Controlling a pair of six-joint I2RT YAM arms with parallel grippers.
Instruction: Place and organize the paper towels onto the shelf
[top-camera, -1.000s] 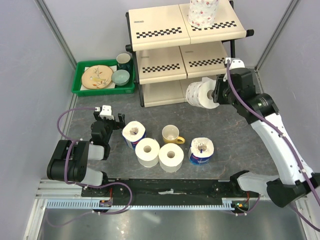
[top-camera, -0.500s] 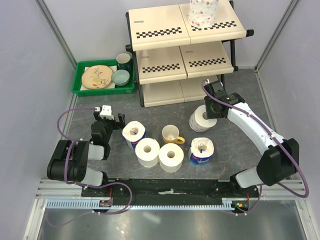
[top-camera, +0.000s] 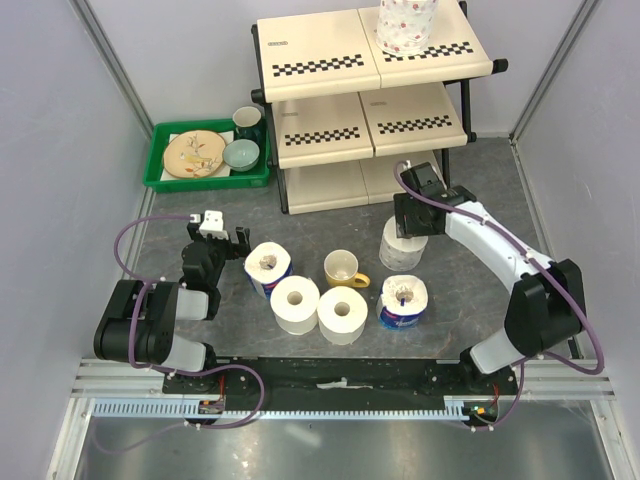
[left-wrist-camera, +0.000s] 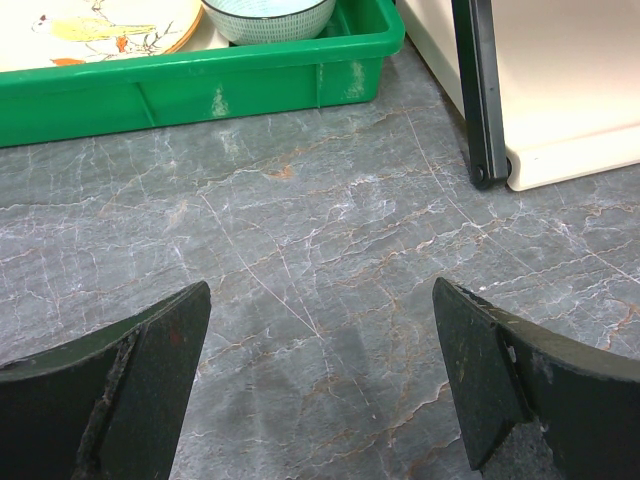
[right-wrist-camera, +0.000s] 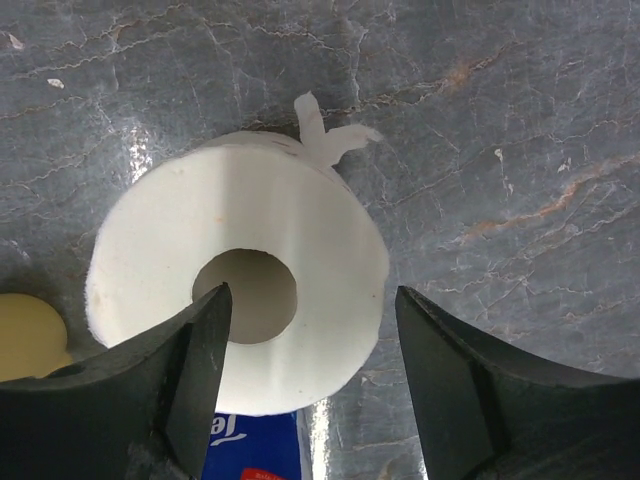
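A finger of the robot's right gripper lies across the edge of the white roll's core, so it should shift and pinch the roll's side (right-wrist-camera: 343, 285) with that finger inside.
A white paper towel roll (top-camera: 401, 247) with a printed pattern stands upright on the table just in front of the shelf (top-camera: 330, 130). My right gripper (top-camera: 411, 216) hovers over it, open. In the right wrist view this roll (right-wrist-camera: 320, 240) shows its hollow core; the right gripper (right-wrist-camera: 312, 295) has one finger over the core and the other outside the rim, both apart from the paper. A floral roll (top-camera: 405, 25) stands on the top tier. Two blue-wrapped rolls (top-camera: 268, 268) (top-camera: 403, 302) and two plain rolls (top-camera: 295, 303) (top-camera: 341, 313) stand near the front. My left gripper (top-camera: 215, 236) (left-wrist-camera: 320, 290) is open over bare table.
A yellow mug (top-camera: 343, 268) stands between the rolls. A green tray (top-camera: 165, 175) with a plate, a bowl and a cup sits left of the shelf; its wall (left-wrist-camera: 200, 85) and a shelf leg (left-wrist-camera: 480, 100) show in the left wrist view. Grey walls close in both sides.
My right arm carried the patterned roll from beside the lowest tier down to the table, stood it upright, and the jaws opened off it. The left arm has not moved.
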